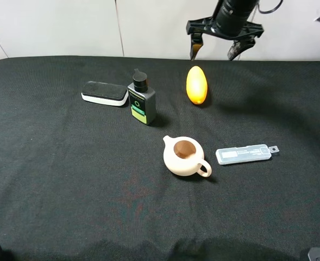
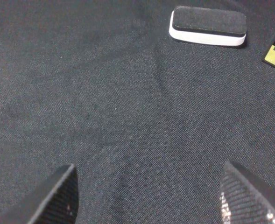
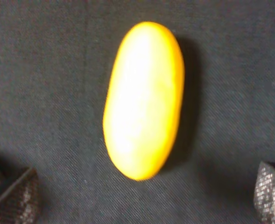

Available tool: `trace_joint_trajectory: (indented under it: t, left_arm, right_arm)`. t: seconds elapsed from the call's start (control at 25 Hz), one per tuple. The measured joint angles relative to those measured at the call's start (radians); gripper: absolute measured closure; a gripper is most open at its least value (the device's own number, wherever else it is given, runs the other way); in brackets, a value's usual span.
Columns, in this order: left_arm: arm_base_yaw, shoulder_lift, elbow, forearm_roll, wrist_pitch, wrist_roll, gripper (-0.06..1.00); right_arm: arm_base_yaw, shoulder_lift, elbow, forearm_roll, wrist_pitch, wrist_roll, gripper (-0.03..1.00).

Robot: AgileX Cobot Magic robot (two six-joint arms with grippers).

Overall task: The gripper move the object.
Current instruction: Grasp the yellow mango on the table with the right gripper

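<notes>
The orange-yellow oval is next for my right gripper, which should go down to it and close across the oval's middle (image 1: 196,84) (image 3: 142,109), with the fingers along its long sides.
The object, a glossy orange-yellow mango-like oval (image 1: 196,84), lies on the black cloth at the back, right of the middle. My right gripper (image 1: 213,55) hangs open and empty just behind and above it, apart from it. In the right wrist view the object (image 3: 143,98) lies lengthwise between the spread fingertips (image 3: 13,198) of the right gripper (image 3: 142,207), which do not touch it. My left gripper (image 2: 151,205) is open and empty over bare cloth. I cannot make it out in the exterior view.
A black bottle (image 1: 142,100) stands left of the object, with a black-and-white eraser (image 1: 104,93) beyond it; the eraser also shows in the left wrist view (image 2: 208,26). A cream teapot (image 1: 184,156) sits in the middle. A clear plastic case (image 1: 244,153) lies to its right.
</notes>
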Motion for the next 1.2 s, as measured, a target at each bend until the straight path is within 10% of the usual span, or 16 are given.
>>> trace_joint_trajectory:
  t: [1.2]
  left_arm:
    - [0.0,0.0,0.0,0.001,0.0,0.0,0.27]
  right_arm:
    - [0.001,0.282,-0.122,0.057,0.024,0.003,0.27]
